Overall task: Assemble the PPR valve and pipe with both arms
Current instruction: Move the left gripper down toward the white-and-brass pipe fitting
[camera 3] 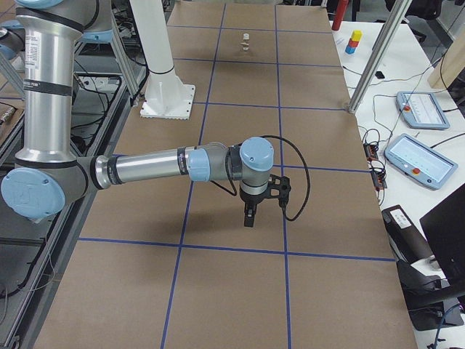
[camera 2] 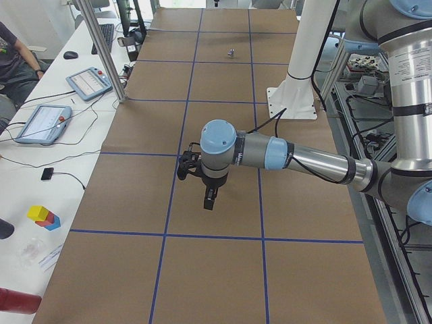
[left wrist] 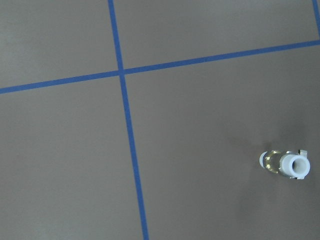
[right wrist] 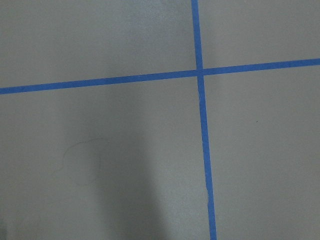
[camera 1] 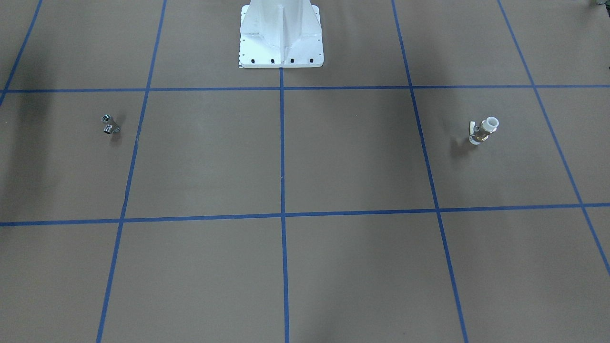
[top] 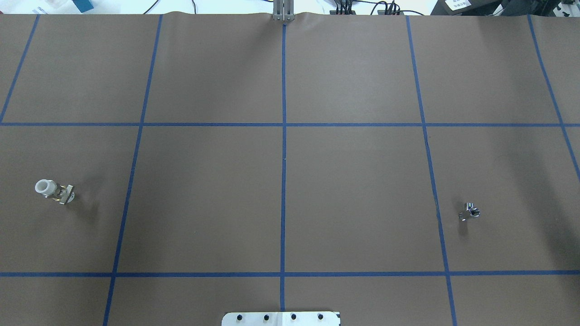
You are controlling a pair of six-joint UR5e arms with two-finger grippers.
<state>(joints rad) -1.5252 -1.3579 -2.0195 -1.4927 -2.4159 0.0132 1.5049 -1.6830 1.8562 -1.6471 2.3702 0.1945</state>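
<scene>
The left gripper needs to next move to the upper white collar point(camera 1: 490, 123) point(left wrist: 295, 165) of the PPR valve and close on it.
The PPR valve point(camera 1: 483, 131), brass with white collar ends, stands on the brown table on my left side. It also shows in the overhead view point(top: 54, 191), far off in the right side view point(camera 3: 246, 40), and low right in the left wrist view point(left wrist: 286, 164). The pipe point(camera 1: 109, 125), a tiny silver fitting, lies on my right side point(top: 469, 212) point(camera 2: 231, 52). My left gripper point(camera 2: 210, 204) and right gripper point(camera 3: 248, 219) hang above the table, each showing only in a side view. I cannot tell whether they are open or shut. The right wrist view shows only table.
The white pedestal base point(camera 1: 281, 38) point(top: 281, 318) stands at the robot's edge. Blue tape lines point(top: 283, 136) divide the table into a grid. Tablets point(camera 2: 44, 123) point(camera 3: 418, 160), cables and an aluminium post point(camera 2: 101, 50) line the far side, where an operator point(camera 2: 10, 57) sits.
</scene>
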